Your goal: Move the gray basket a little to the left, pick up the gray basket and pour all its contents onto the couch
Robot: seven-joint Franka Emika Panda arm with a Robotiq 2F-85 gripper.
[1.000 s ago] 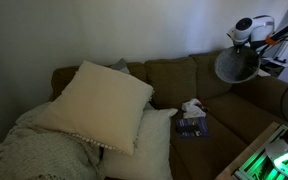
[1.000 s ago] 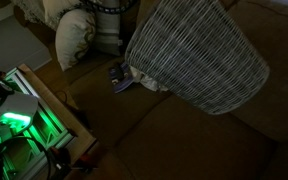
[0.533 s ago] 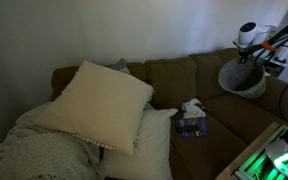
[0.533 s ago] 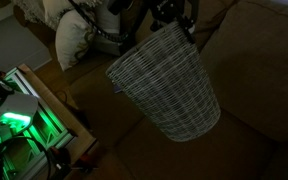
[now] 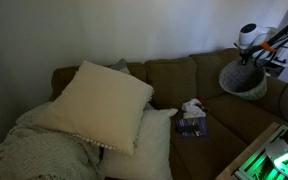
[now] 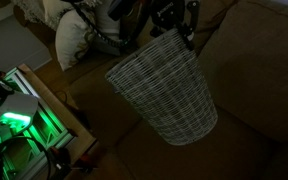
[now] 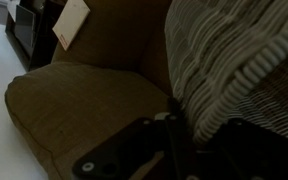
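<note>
Next, I release the gray basket on the couch seat (image 5: 258, 130) beside the device with green lights.
The gray woven basket (image 6: 164, 88) hangs in the air above the brown couch (image 6: 254, 70), held by its rim. It also shows in an exterior view (image 5: 243, 80) at the right, over the couch arm. My gripper (image 6: 180, 26) is shut on the basket's rim. In the wrist view the basket's weave (image 7: 234, 50) fills the right side, with the rim between my dark fingers (image 7: 199, 135). Small items, a white cloth (image 5: 192, 107) and a dark packet (image 5: 191, 126), lie on the couch seat.
A large cream pillow (image 5: 99, 100), a white pillow (image 5: 149, 145) and a knit blanket (image 5: 34, 150) cover the couch's left part. A device with green lights (image 6: 19, 125) stands beside the couch. A pillow (image 6: 72, 35) and a stand are behind the arm.
The basket has swung from a tipped, mouth-toward-the-camera pose a second ago to a more upright one and dropped a little. It has barely moved in the last half second.
</note>
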